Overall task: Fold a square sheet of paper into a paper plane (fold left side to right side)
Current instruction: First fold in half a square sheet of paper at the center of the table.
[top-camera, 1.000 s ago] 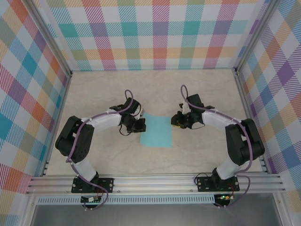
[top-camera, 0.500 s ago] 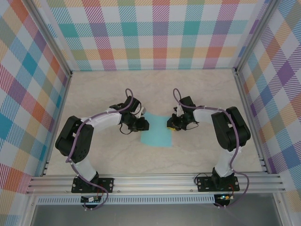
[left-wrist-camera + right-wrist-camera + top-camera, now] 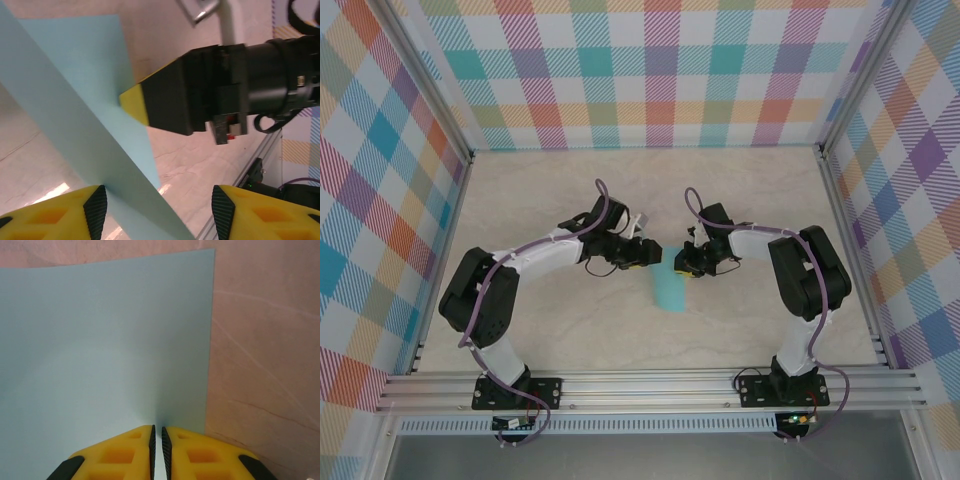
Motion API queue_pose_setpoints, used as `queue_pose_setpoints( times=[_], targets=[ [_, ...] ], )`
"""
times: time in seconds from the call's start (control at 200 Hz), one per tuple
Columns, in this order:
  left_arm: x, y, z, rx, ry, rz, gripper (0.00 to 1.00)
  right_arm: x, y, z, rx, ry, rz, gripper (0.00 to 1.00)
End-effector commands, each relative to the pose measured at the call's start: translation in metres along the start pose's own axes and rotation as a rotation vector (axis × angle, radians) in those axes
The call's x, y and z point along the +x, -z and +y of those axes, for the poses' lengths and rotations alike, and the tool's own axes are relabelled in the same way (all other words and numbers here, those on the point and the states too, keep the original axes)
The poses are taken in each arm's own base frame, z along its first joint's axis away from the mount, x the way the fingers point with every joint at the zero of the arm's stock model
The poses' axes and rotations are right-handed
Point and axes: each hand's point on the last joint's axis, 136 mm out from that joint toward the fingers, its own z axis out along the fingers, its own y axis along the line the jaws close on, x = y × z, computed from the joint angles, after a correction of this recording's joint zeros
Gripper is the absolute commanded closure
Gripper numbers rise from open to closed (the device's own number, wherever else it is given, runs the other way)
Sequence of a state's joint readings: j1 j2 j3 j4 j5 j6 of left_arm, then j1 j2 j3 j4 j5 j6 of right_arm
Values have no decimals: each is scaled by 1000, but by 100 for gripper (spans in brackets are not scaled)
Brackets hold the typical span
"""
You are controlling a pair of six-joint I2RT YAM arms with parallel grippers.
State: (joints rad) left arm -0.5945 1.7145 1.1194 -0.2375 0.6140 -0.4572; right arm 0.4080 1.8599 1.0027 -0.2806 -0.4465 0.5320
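Note:
My right gripper presses the paper's flat part where the raised part must land, so it should lift clear and bring over the raised part by its loose edge (image 3: 95, 114).
The square sheet of paper (image 3: 670, 291) is light turquoise and looks like a narrow strip from above, its left part raised and swung over to the right. In the left wrist view the raised part of the sheet (image 3: 75, 120) runs as a slanted band and leans on one finger pad (image 3: 96, 204). My left gripper (image 3: 648, 253) hovers over the sheet with its jaws wide open (image 3: 158, 207). My right gripper (image 3: 682, 266) is shut, its yellow tips (image 3: 157, 432) pressed on the flat part of the sheet (image 3: 100, 340) near its right edge. That right gripper tip (image 3: 131, 103) meets the paper.
The sheet lies on a pale marbled tabletop (image 3: 570, 190) inside an aluminium frame with checked walls. The two grippers are close, facing each other across the paper. A small grey piece (image 3: 197, 7) sits on top of my left gripper's wrist.
My left gripper has swept right across the sheet, taking its left side over, so the visible paper has narrowed. The right gripper shifted slightly left and came down to the sheet.

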Motion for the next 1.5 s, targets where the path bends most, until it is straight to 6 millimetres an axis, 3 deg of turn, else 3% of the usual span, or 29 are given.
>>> queue_pose_setpoints(
  times=[0.0,0.465,0.57,0.875,1.045,1.335,1.495],
  targets=[
    [-1,-8,-13,48,-17,12,39,20,-8,-41,167,-36,47,83],
    [5,-29,-12,99,-1,49,33,14,-4,-33,132,-29,5,82],
    [6,-32,-9,93,6,57,33,9,0,-24,89,-22,-19,82],
    [12,-35,0,60,15,77,43,-20,49,4,-16,10,-176,80],
    [14,-37,2,65,19,81,46,-23,74,15,-63,29,-214,78],
    [14,-36,2,57,8,86,56,-25,84,58,-283,52,-200,57],
    [17,-35,3,55,10,90,59,-23,76,63,-313,49,-173,52]
  ],
)
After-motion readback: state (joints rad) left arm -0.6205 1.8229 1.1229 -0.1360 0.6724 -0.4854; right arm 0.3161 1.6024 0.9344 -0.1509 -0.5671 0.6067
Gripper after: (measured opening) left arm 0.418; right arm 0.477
